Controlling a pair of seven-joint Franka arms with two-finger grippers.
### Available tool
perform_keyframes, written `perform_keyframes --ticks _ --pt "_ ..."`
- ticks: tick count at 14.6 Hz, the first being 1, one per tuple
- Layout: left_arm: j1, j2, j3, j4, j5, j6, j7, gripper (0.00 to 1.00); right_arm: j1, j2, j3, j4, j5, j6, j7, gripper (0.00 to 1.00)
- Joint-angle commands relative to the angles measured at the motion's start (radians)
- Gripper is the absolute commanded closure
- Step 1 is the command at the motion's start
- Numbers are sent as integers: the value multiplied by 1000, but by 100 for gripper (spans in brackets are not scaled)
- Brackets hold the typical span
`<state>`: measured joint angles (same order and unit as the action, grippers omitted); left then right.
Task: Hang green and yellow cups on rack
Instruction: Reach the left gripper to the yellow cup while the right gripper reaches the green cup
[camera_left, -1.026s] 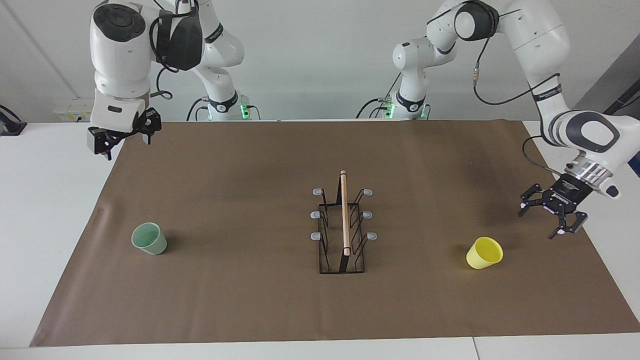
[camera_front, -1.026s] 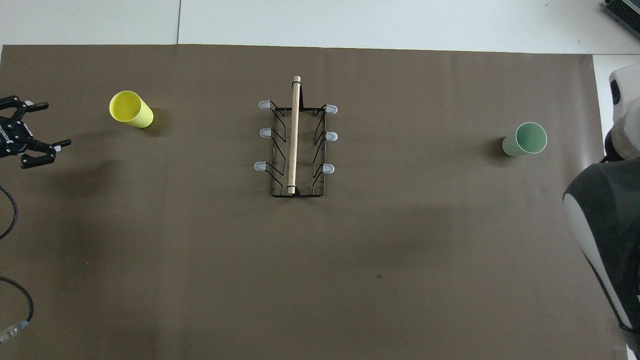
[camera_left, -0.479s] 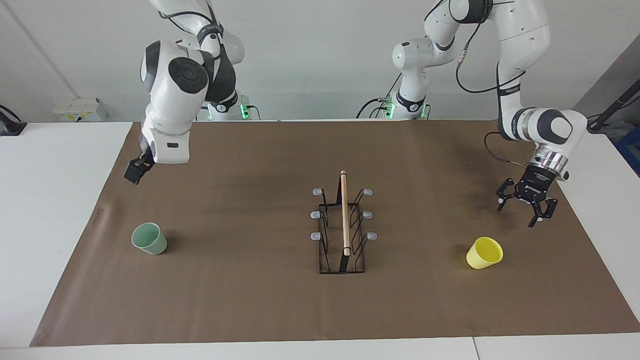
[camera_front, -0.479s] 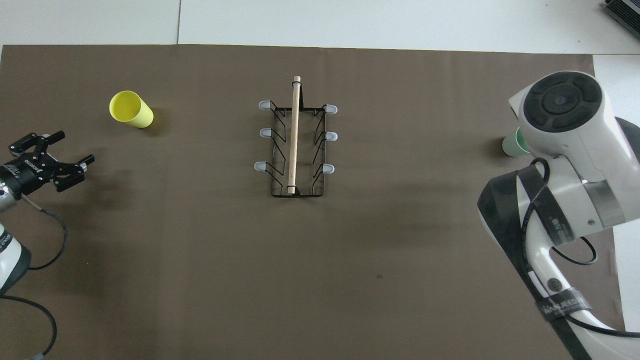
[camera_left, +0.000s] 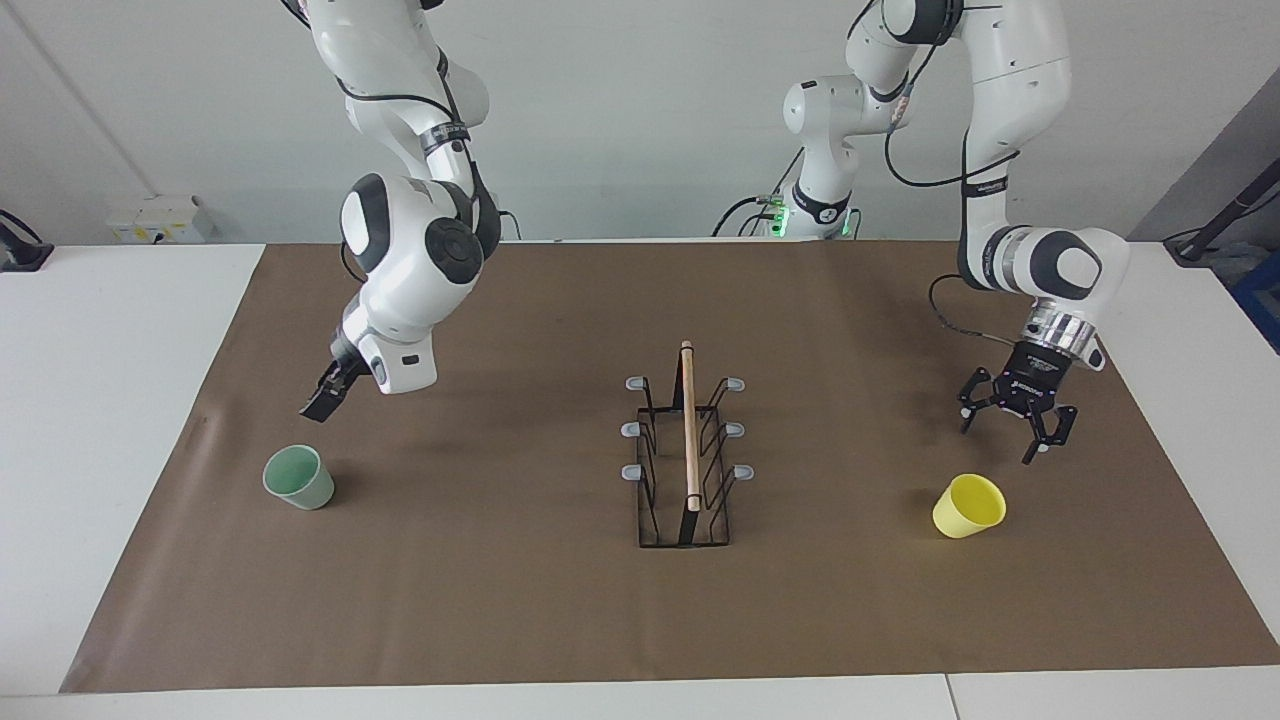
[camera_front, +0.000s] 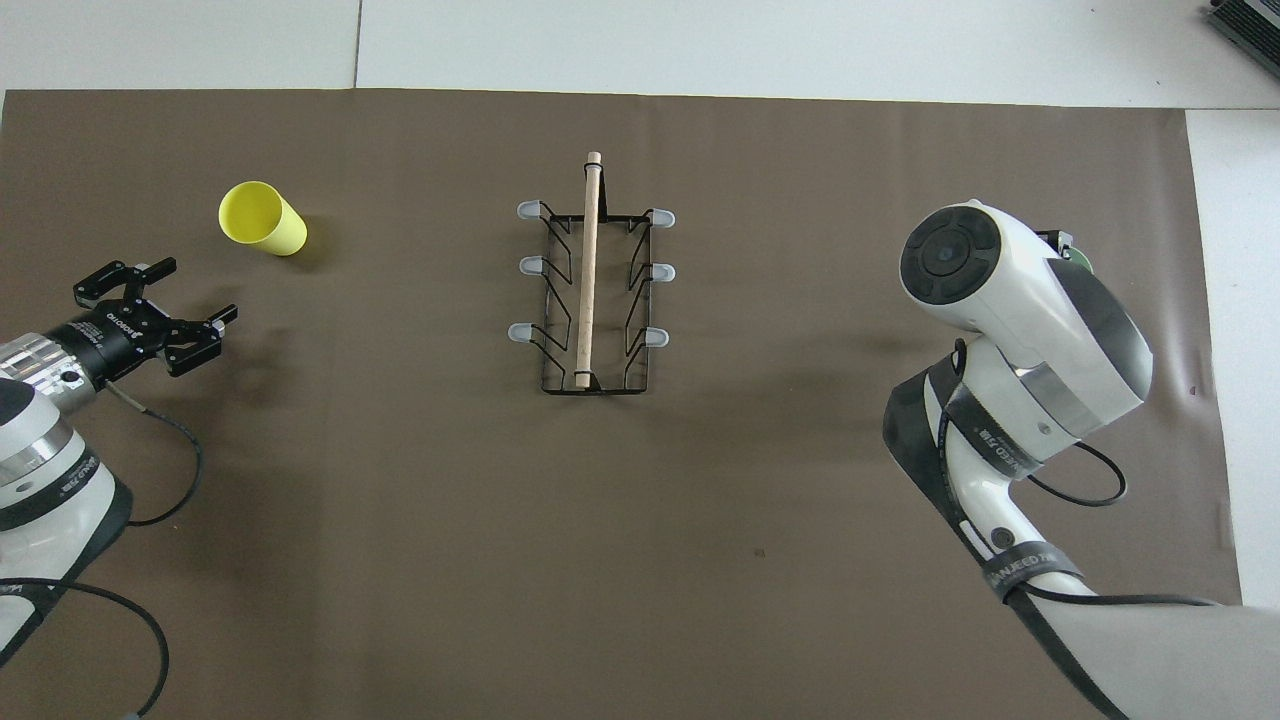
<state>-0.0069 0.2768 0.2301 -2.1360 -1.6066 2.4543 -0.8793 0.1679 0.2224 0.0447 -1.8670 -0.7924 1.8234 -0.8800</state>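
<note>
The robot's left gripper will move to the yellow cup next and close around the cup's body (camera_front: 281, 230), just below the cup's open rim.
The yellow cup (camera_left: 968, 506) (camera_front: 262, 218) stands mouth up on the brown mat toward the left arm's end. My left gripper (camera_left: 1003, 440) (camera_front: 203, 288) hangs open and empty over the mat just beside it, not touching. The pale green cup (camera_left: 298, 477) stands mouth up toward the right arm's end. In the overhead view only a sliver of the green cup (camera_front: 1081, 257) shows past the right arm. My right gripper (camera_left: 320, 405) is well above the mat just beside the green cup, holding nothing. The black wire rack (camera_left: 686, 445) (camera_front: 590, 290) stands mid-table, its prongs bare.
The brown mat (camera_left: 520, 600) covers most of the white table. A wooden rod (camera_front: 588, 270) runs along the rack's top, pointing away from the robots. The right arm's bulky wrist (camera_front: 1010, 310) hangs over the mat near the green cup.
Both arms have swung in from the table's ends. The left gripper came down beside the yellow cup. The right gripper dropped from the mat's corner to just short of the green cup.
</note>
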Motion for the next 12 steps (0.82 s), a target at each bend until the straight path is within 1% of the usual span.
perform_keyframes --ticks 1,3,5,7,10,12 --pt "-42 7 9 -16 -87 48 37 0 -16 -6 0 -50 -50 59 -19 0" --pt "-36 39 9 -1 -163 35 97 0 -2 35 0 -47 -60 70 18 0" --pt "-25 42 9 14 -180 -15 140 0 34 84 1 -47 -117 71 82 0" --pt "1 44 9 15 -214 -69 204 0 45 123 1 -47 -168 76 88 0" --pt "18 67 11 33 -254 -103 270 0 33 153 0 -50 -243 149 76 0" --pt "18 97 9 48 -306 -112 309 0 32 152 1 -72 -290 177 76 0"
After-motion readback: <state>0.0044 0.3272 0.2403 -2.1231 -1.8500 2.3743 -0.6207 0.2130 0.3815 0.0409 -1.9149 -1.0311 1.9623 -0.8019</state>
